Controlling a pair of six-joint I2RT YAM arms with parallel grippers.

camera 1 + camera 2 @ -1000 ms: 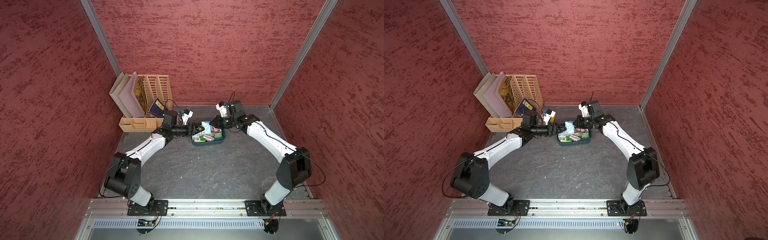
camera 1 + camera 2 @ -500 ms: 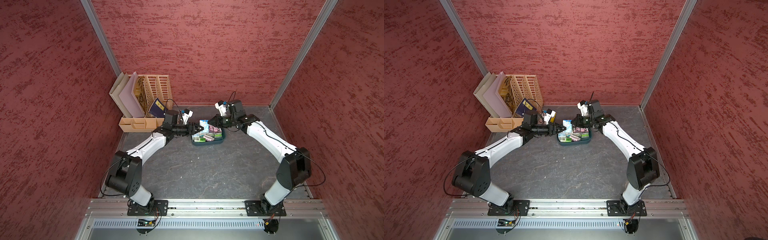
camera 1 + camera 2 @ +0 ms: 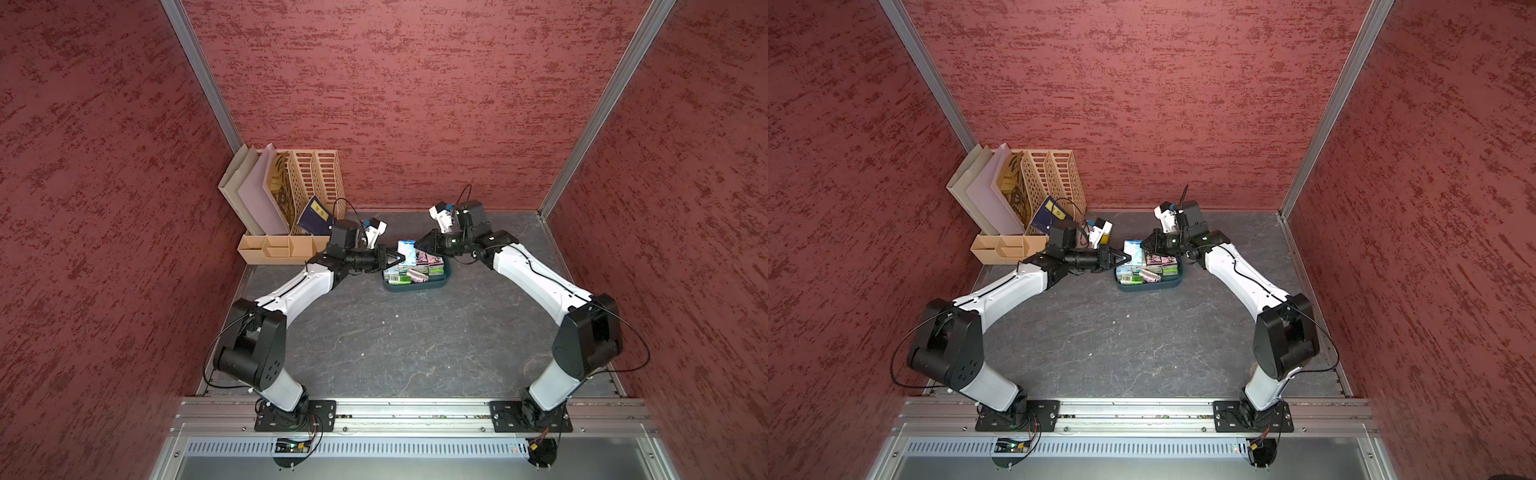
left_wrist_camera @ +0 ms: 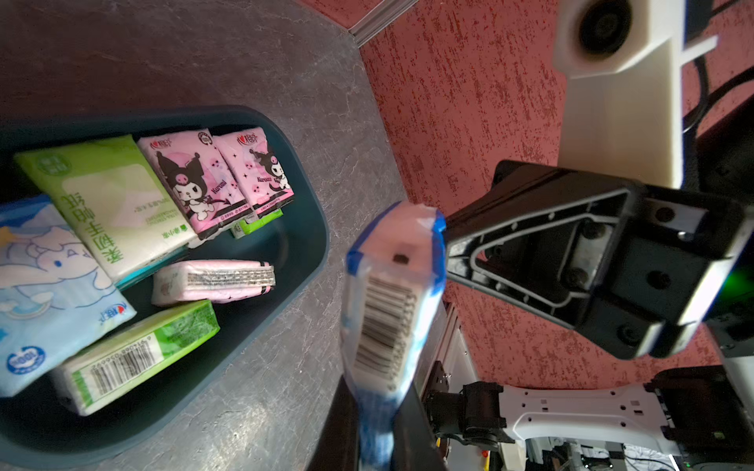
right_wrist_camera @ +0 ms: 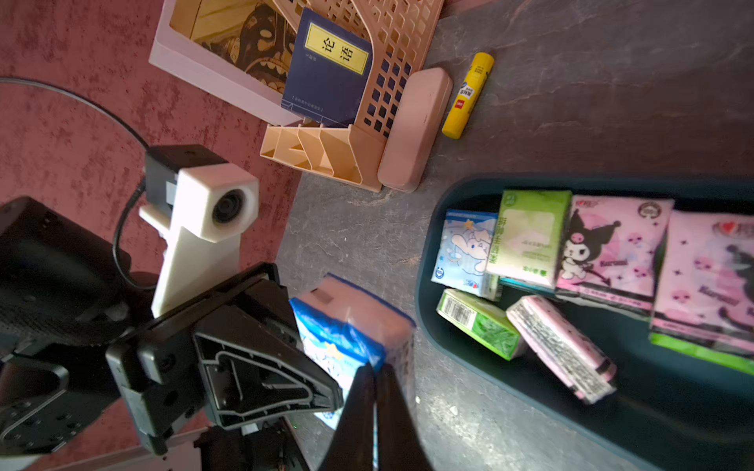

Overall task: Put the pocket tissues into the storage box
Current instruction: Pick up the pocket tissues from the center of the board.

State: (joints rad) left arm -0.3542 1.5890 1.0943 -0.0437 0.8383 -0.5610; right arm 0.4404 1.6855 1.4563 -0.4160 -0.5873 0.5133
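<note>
The free gap in the storage box is on my right gripper's side, so next my right gripper takes the pale blue pack (image 3: pixel 406 252) from my left gripper.
A pale blue pocket tissue pack (image 3: pixel 406 251) (image 3: pixel 1133 249) hangs upright over the far left corner of the dark teal storage box (image 3: pixel 415 287) (image 3: pixel 1150 287). My left gripper (image 4: pixel 375 407) (image 3: pixel 400 258) is shut on the pack (image 4: pixel 391 293) from the left. From the right, my right gripper (image 5: pixel 374 371) (image 3: pixel 419 242) has its jaws nearly together on a thin edge of the same pack (image 5: pixel 347 326). Several green, pink and blue packs (image 4: pixel 110 195) (image 5: pixel 604 253) lie inside the box (image 4: pixel 316 228) (image 5: pixel 424 265).
A beige slotted organiser (image 3: pixel 307 187) (image 5: pixel 326 159) holding a blue book (image 5: pixel 326 69) stands at the back left. Between it and the box, a flat pink case (image 5: pixel 416 126) and a yellow tube (image 5: pixel 467 96) lie on the floor. Red walls enclose three sides.
My left gripper has closed its jaws onto the blue pack that the right gripper holds up. Both arms have stayed at the box's far left corner.
</note>
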